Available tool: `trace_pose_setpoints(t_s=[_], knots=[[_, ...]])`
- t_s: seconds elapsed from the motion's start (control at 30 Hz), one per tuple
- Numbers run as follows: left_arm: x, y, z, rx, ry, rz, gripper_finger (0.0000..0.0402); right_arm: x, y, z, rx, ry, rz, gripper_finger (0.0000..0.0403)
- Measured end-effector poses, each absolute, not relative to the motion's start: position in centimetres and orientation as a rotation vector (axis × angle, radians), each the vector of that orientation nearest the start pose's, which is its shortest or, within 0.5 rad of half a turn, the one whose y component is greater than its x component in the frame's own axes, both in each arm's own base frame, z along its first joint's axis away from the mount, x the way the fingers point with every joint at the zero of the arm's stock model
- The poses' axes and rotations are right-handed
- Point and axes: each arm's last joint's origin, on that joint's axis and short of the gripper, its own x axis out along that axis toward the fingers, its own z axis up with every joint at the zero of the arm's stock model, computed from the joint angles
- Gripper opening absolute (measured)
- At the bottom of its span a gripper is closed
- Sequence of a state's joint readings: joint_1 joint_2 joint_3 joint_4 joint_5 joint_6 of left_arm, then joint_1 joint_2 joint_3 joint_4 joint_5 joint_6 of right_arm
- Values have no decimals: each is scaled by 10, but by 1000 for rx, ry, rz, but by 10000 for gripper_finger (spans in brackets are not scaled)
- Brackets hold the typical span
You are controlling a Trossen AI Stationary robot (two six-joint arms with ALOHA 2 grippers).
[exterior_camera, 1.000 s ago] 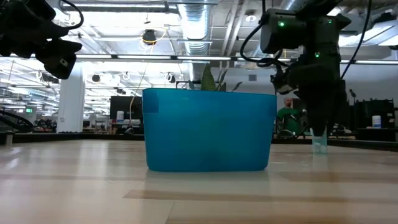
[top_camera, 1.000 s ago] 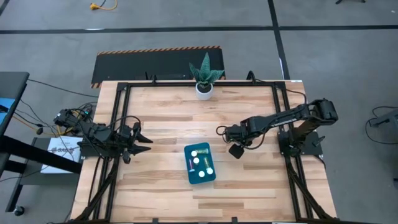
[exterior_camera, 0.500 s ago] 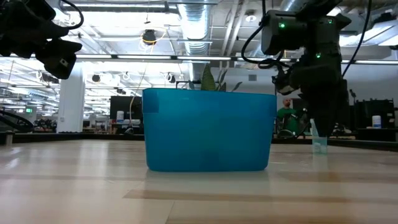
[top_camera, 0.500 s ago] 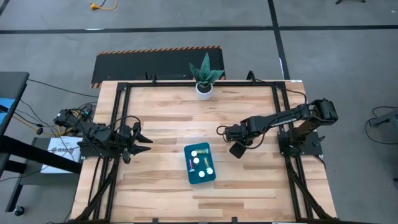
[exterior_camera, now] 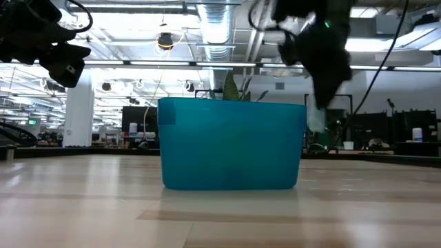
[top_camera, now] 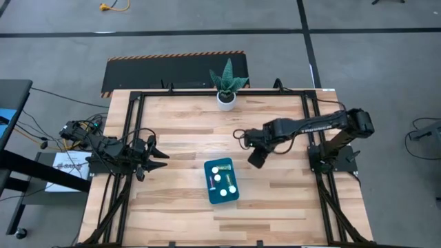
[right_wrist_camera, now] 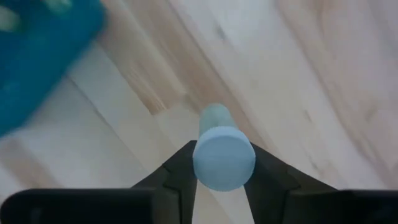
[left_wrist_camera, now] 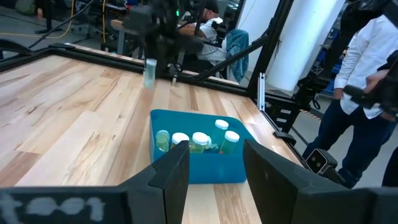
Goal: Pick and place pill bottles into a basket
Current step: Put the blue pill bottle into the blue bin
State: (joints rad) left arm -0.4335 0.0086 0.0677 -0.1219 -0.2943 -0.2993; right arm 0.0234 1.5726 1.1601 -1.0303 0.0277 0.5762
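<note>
The robot's right gripper will release the pale-green pill bottle among the other bottles, in the middle of the teal-blue basket (top_camera: 223, 181). The pale-green bottle is now off the table, short of the basket, on the side nearer the right arm's base.
The teal-blue basket (top_camera: 222, 181) stands on the table near the middle and holds several pill bottles (left_wrist_camera: 200, 140) with pale round tops. My right gripper (top_camera: 253, 160) is just to the right of and beyond the basket, shut on one pale-green pill bottle (exterior_camera: 315, 117) that is off the table. This bottle also shows in the left wrist view (left_wrist_camera: 149, 71). My left gripper (left_wrist_camera: 214, 180) waits open and empty at the table's left edge (top_camera: 160, 157), pointing at the basket. My right gripper pinches the pill bottle between its two fingers (right_wrist_camera: 180, 167) at its upper end, by the round cap (right_wrist_camera: 224, 155). The fingers come from above, pointing down. The bottle hangs below them roughly upright, lifted clear of the table.
A small white pot with a green plant (top_camera: 226, 96) stands at the table's far edge. A black frame (top_camera: 131, 124) runs around the tabletop. A person (left_wrist_camera: 367, 68) stands beyond the table's right side. Bare wood lies all around the basket.
My right gripper has risen and gone toward the table's left, nearer the basket. The pill bottle, which stood on the table a second ago, is now lifted clear and hangs below the fingers.
</note>
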Motion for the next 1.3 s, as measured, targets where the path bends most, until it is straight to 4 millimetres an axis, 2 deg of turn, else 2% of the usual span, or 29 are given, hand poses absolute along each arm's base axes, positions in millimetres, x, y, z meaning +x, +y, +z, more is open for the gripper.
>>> trace_pose_setpoints(t_s=[0.23, 0.4, 0.63, 0.8, 1.03, 1.17, 1.3], knots=[[87, -31, 174, -276, 79, -129, 139, 310, 15, 293, 408, 1223, -258, 86], [87, -31, 174, -277, 78, -130, 139, 343, 40, 319, 318, 1200, -127, 96], [87, -31, 174, -277, 78, -130, 139, 390, 80, 310, 189, 1282, 0, 95], [87, -31, 174, -277, 78, -129, 139, 412, 97, 288, 206, 1338, 62, 94], [87, -31, 174, -277, 78, -129, 139, 423, 103, 259, 212, 1427, 63, 94], [87, -31, 174, -277, 78, -129, 139, 427, 103, 255, 216, 1417, 66, 94], [87, -31, 174, -277, 78, -129, 139, 432, 104, 240, 215, 1452, 56, 94]])
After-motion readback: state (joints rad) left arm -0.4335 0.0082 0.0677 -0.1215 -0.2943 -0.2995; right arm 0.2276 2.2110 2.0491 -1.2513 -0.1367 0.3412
